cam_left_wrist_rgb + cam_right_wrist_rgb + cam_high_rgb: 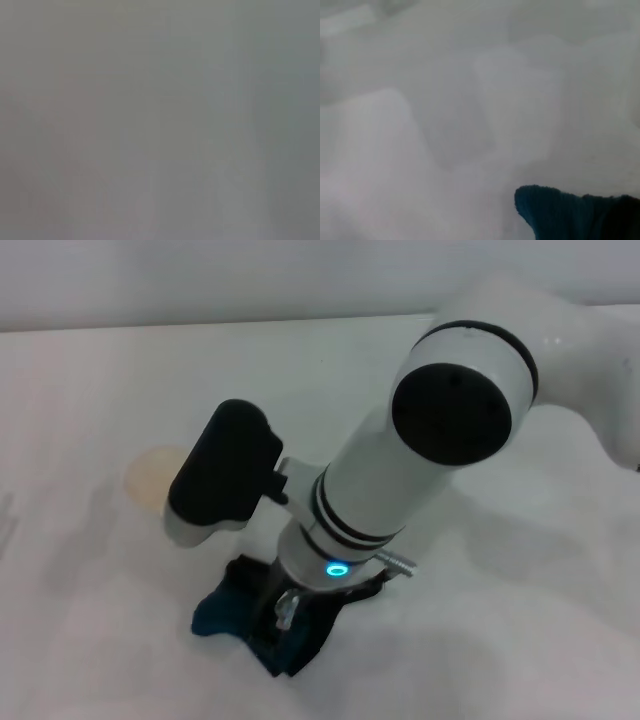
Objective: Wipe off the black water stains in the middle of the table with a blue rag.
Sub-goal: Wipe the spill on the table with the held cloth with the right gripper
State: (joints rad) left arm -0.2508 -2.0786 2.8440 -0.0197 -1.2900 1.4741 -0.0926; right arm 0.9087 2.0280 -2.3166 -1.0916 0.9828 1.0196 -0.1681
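I need to let go of the blue rag with my right gripper on the bare table (584, 498) below my forearm, far away from the cup.
My right arm reaches across the white table (520, 640) and points down at its middle. My right gripper (283, 623) is mostly hidden under its own wrist; it presses down on the blue rag (222, 612), which bunches up around it, so it looks shut on the rag. A corner of the rag also shows in the right wrist view (570, 212) against the white table (420, 150). The black water stains are hidden, either under the rag or behind the arm. My left gripper is out of view; the left wrist view shows only plain grey.
A pale round cup stands on the table to the left of the right arm, partly hidden by the black wrist camera housing (222, 462). The table's far edge (200, 325) runs along the top of the head view.
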